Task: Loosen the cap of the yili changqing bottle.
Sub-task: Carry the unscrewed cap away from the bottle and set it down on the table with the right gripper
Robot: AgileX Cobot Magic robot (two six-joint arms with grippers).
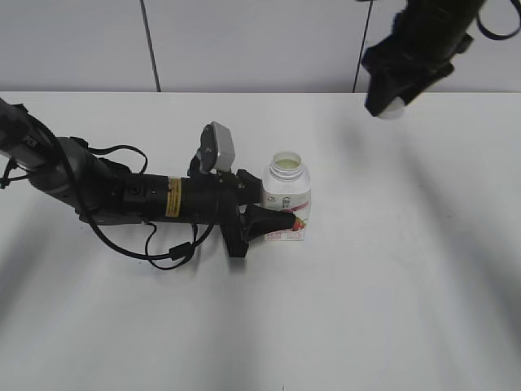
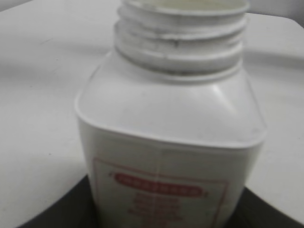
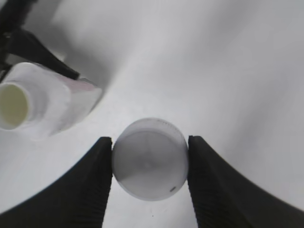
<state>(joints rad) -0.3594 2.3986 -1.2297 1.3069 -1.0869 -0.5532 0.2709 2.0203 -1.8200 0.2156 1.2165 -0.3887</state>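
My right gripper is to let go of the white cap on the bare table far across the bottle (image 1: 477,211) from my left gripper.
The yili changqing bottle (image 1: 287,198) stands upright on the white table, white with a red-pink label, its neck open and uncapped. My left gripper (image 1: 273,216) is shut on its body from the left; the left wrist view shows the bottle (image 2: 171,142) close up with bare neck threads. My right gripper (image 1: 391,106) is raised high at the back right, shut on the round white cap (image 3: 149,159), which also shows in the exterior view (image 1: 392,110). The bottle appears at the upper left of the right wrist view (image 3: 42,102).
The white table (image 1: 391,285) spreads around the bottle. The left arm and its cables (image 1: 122,199) lie across the table's left side. A grey panelled wall (image 1: 244,41) stands behind the table.
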